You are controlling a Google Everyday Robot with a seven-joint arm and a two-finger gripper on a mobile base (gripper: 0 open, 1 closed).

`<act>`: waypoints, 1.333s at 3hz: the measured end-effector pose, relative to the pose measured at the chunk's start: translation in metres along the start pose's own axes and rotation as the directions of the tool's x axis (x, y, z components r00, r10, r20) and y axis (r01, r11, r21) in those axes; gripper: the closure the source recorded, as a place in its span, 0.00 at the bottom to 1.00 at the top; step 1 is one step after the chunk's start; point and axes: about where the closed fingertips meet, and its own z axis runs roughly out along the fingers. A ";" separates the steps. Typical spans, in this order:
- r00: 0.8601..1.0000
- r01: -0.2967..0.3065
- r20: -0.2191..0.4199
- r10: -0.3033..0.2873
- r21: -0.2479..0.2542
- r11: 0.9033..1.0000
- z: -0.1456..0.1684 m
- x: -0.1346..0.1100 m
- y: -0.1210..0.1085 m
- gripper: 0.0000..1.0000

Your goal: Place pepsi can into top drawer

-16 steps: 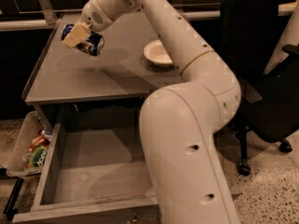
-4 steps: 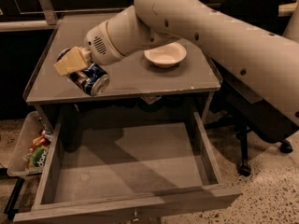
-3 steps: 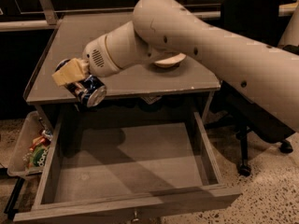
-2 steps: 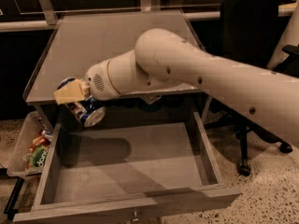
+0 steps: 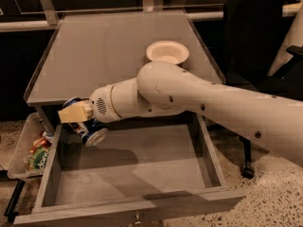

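Observation:
Next, I set the pepsi can down with my gripper on the drawer's bottom, a bit toward the snack bin side (image 5: 112, 172).
The pepsi can (image 5: 91, 132) is dark blue with a silver end, tilted with that end pointing down and right. My gripper (image 5: 79, 119) is shut on it and holds it over the back left corner of the open top drawer (image 5: 137, 174), just below the tabletop's front edge. The drawer is pulled out wide, grey, with low side walls and a small metal pull (image 5: 137, 217) on its front panel. My arm reaches in from the right and hides part of the drawer's back edge.
A white bowl (image 5: 167, 51) sits on the grey tabletop (image 5: 104, 46) at the back right. A clear plastic bin of colourful snack packets (image 5: 33, 150) stands on the floor to the left of the drawer. A black office chair (image 5: 255, 37) stands to the right.
My gripper has carried the can from above the tabletop's left side forward and down, past the table's front edge, to the open drawer's back left corner. The bowl has come back into view.

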 end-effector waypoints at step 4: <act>0.962 -0.263 -0.048 0.268 0.085 0.961 0.057 0.148 -0.082 1.00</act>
